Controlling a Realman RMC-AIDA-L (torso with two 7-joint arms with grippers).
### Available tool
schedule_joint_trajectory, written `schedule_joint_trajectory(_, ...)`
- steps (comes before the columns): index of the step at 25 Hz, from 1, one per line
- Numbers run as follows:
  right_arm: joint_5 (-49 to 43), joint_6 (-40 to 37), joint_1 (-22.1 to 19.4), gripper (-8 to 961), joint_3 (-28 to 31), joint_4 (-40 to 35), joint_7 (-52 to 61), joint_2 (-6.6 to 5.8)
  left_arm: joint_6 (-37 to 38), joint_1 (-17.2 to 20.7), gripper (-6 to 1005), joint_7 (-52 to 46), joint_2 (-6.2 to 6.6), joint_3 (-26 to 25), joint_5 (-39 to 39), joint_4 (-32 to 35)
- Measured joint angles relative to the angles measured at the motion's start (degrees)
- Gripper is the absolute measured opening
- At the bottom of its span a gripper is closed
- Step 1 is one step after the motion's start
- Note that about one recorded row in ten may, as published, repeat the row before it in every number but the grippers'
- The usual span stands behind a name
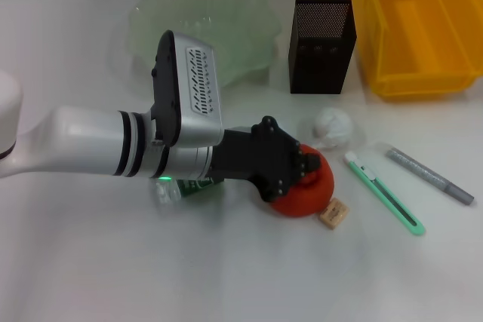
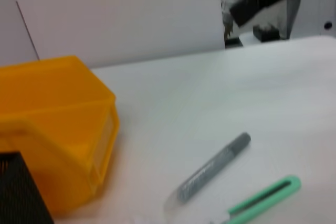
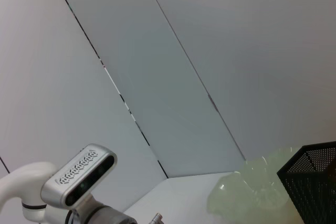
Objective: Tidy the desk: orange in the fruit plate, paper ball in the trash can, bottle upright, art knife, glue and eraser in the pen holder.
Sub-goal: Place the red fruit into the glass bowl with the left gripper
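I will hold the orange with my left gripper above the pale green fruit plate point(image 1: 210, 32) and let go, so that it drops into the middle.
My left gripper point(image 1: 300, 173) reaches in from the left and sits low over the orange point(image 1: 315, 195), which rests on the desk point(image 1: 226, 269). The bottle point(image 1: 179, 189) lies on its side, mostly hidden under the left forearm. The paper ball point(image 1: 333, 127) sits just behind the orange, and the tan eraser point(image 1: 333, 213) touches its right side. To the right lie the mint-green art knife point(image 1: 383, 192) point(image 2: 262, 200) and the grey glue point(image 1: 430, 176) point(image 2: 212, 168). At the back stand the fruit plate point(image 1: 145, 14) point(image 3: 252, 190), the pen holder point(image 1: 321, 35) point(image 3: 312, 182) and the trash can point(image 1: 370, 32) point(image 2: 52, 124). The right gripper is out of the head camera's view.
The left arm's white forearm and wrist camera housing point(image 1: 189, 88) span the left middle of the desk, in front of the fruit plate. A grey panelled wall point(image 3: 184, 51) stands behind the desk. Dark equipment point(image 2: 257, 3) shows beyond the desk's far edge.
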Motion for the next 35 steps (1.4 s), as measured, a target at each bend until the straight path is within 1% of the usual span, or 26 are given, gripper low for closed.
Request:
schedule_joint_trajectory(2, 0.0, 0.0, -0.1, 834, 0.0, 0.1, -0.1, 0.00, 0.7, 0.3, 1, 0.1, 0.00, 0.0, -0.8, 0.5)
schedule_joint_trajectory(9, 0.0, 0.0, -0.3, 834, 0.0, 0.1, -0.2, 0.00, 3.1, 0.7, 17, -0.4, 0.08, -0.6, -1.8, 1.7)
schedule_joint_trajectory(16, 0.0, 0.0, -0.4, 835, 0.0, 0.7, -0.9, 0.00, 3.3, 0.9, 33, -0.5, 0.31, -1.8, -4.5, 1.9)
schedule_joint_trajectory(18, 0.0, 0.0, -0.2, 835, 0.0, 1.4, -0.9, -0.27, 3.5, 1.1, 38, -0.5, 0.35, -2.5, -5.2, 1.9)
schedule_joint_trajectory(21, 0.0, 0.0, -0.1, 835, 0.2, 1.5, -0.9, -0.36, 4.8, 1.4, 45, -0.5, 0.37, -5.0, -5.7, 1.9)
schedule_joint_trajectory(24, 0.0, 0.0, 0.0, 835, 0.7, 1.6, -1.0, -0.37, 6.9, 1.6, 52, -0.5, 0.39, -8.7, -5.9, 1.9)
schedule_joint_trajectory(30, 0.0, 0.7, 0.4, 835, 0.7, 1.6, -1.0, -0.35, 11.6, 1.6, 66, -0.5, 0.46, -17.9, -6.5, 1.9)
schedule_joint_trajectory(35, 0.0, 1.6, 0.8, 834, 0.7, 1.7, -1.0, -0.18, 10.6, -0.2, 77, -0.5, 0.46, -24.7, -8.5, 1.0)
